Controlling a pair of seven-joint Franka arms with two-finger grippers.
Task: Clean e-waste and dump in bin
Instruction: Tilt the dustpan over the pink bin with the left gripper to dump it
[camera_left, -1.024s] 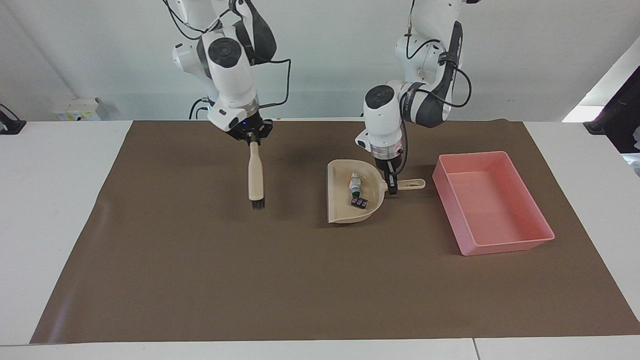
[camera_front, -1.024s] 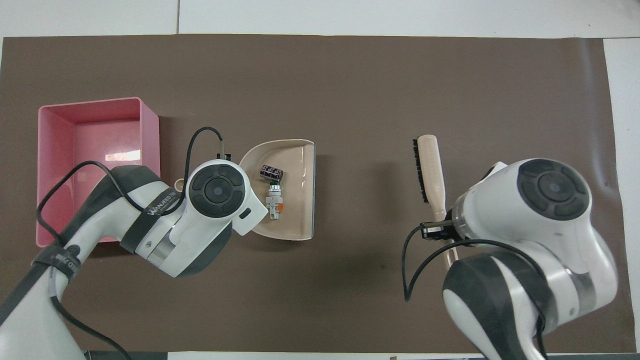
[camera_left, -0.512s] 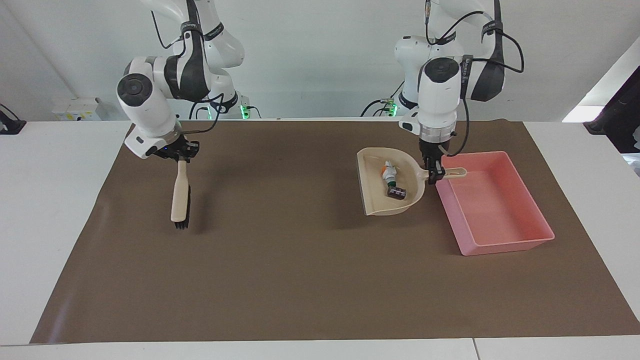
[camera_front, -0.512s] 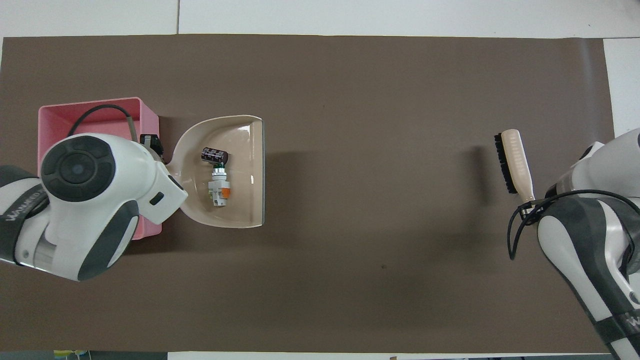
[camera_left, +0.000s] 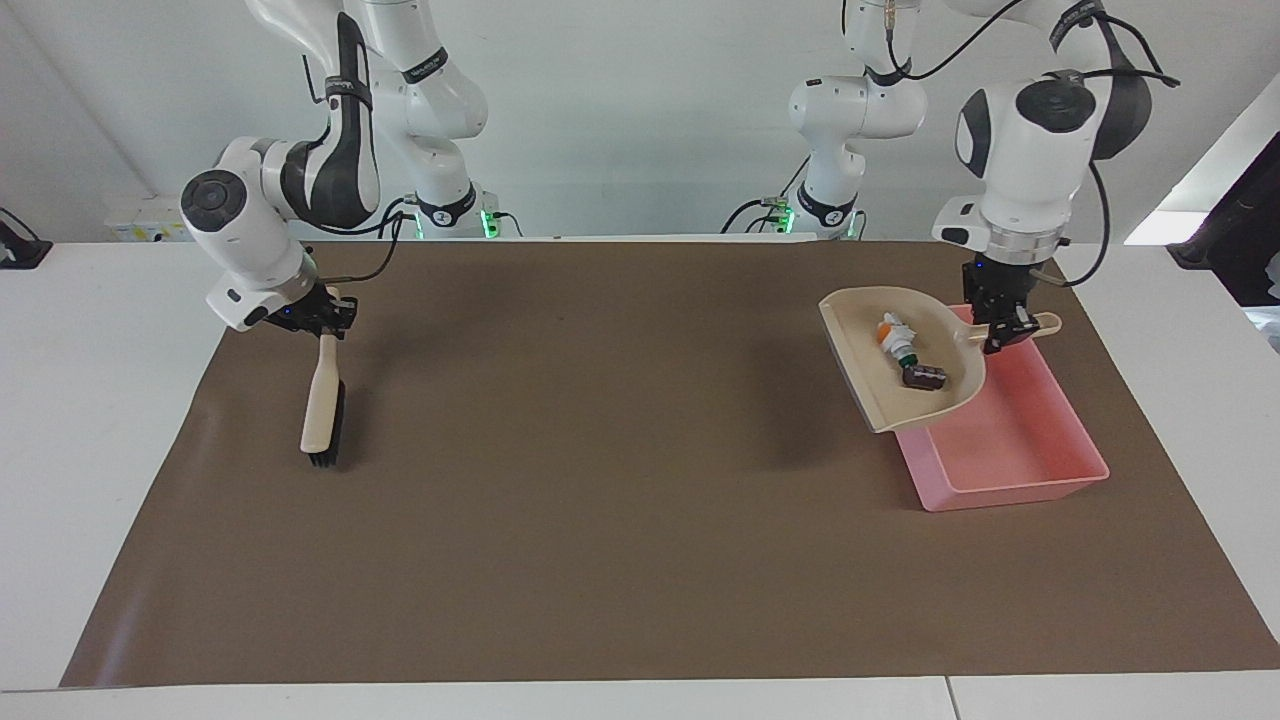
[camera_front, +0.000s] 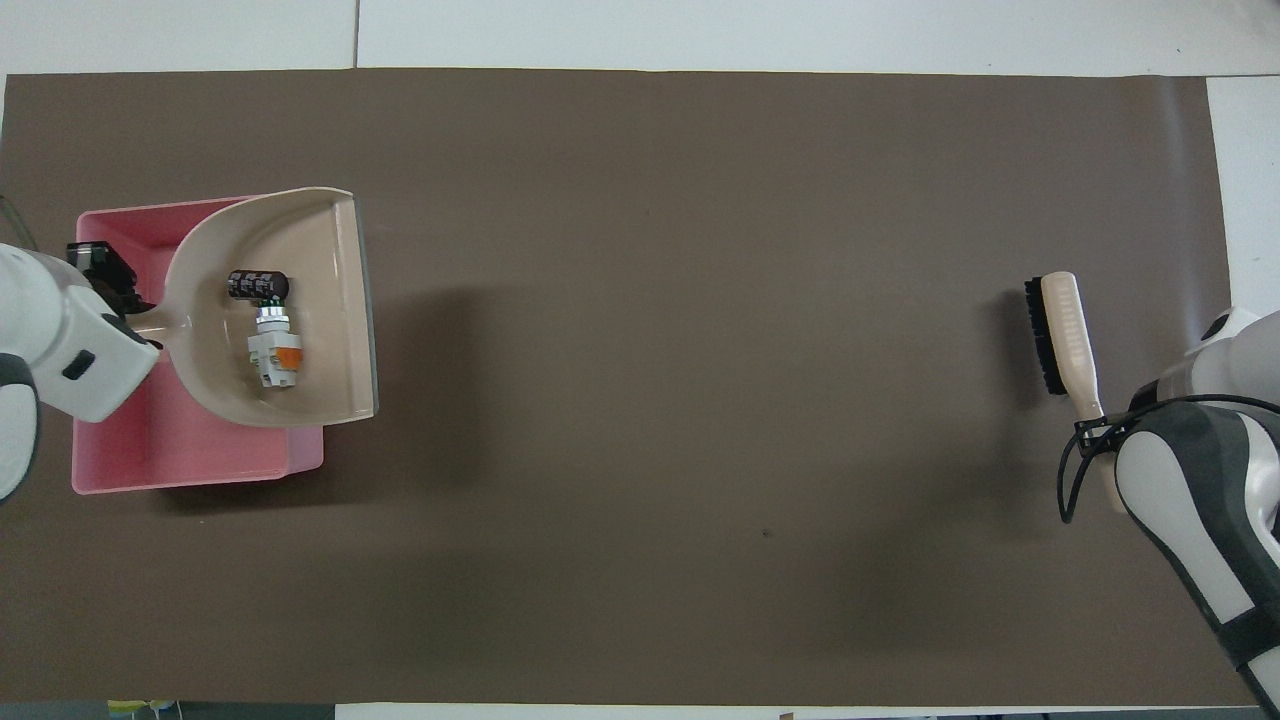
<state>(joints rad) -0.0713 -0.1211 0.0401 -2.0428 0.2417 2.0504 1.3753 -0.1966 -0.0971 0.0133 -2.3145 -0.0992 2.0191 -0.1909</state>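
The beige brush will go down on the brown mat (camera_front: 1065, 403) just beneath it, and I should set it there with my right gripper.
My left gripper (camera_left: 1003, 328) is shut on the handle of the beige dustpan (camera_left: 900, 365), which hangs in the air, partly over the pink bin (camera_left: 1010, 445). Both pieces of e-waste lie in the pan: the white one with green and orange marks (camera_left: 893, 336) and the dark block (camera_left: 922, 377). From overhead, the dustpan (camera_front: 300, 300) covers the end of the bin (camera_front: 190, 460) toward the table's middle, with the white piece (camera_front: 275, 360) and the dark block (camera_front: 257, 285) inside it. My right gripper (camera_left: 328, 322) is shut on a brush's handle.
The beige brush (camera_left: 323, 405) with black bristles is held about level over the brown mat (camera_left: 600, 480), bristle end toward the front, at the right arm's end of the table. White tabletop borders the mat.
My left arm lifted the dustpan with both pieces off the mat and carried it over the bin. My right arm swung the brush out toward its own end of the table.
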